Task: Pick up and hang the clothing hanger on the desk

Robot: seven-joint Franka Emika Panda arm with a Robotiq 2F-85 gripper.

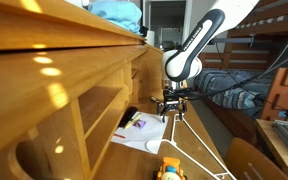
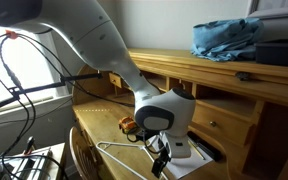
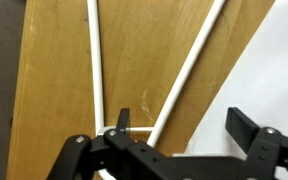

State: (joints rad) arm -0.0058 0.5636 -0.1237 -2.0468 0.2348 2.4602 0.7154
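My gripper's wide opening has only the hanger's arm beside the paper running into it near the narrow end, while the other arm passes under the left finger, so it should close on only the arm [image 3: 165, 115] beside the paper.
The white clothing hanger [image 3: 189, 65] lies flat on the writing surface of the honey-coloured desk [image 3: 134, 50]. It also shows in both exterior views [image 1: 199, 150] [image 2: 114, 148]. My gripper [image 3: 184, 120] is open and hangs just above the hanger's narrow end, with one thin arm of the hanger running between the two black fingers. The fingers hold nothing. The gripper shows in both exterior views [image 1: 172, 108] [image 2: 160, 160], low over the desk [image 1: 44, 80] [image 2: 219, 75]. The hanger's hook is hidden under the gripper.
A white paper sheet [image 3: 269, 60] [image 1: 144, 135] lies beside the hanger. A small orange toy [image 1: 169, 170] [image 2: 127, 125] sits on the surface. Blue cloth [image 2: 229, 38] lies on the desk top. Cubby shelves [image 1: 99, 110] stand close by; a bunk bed [image 1: 274, 40] stands behind.
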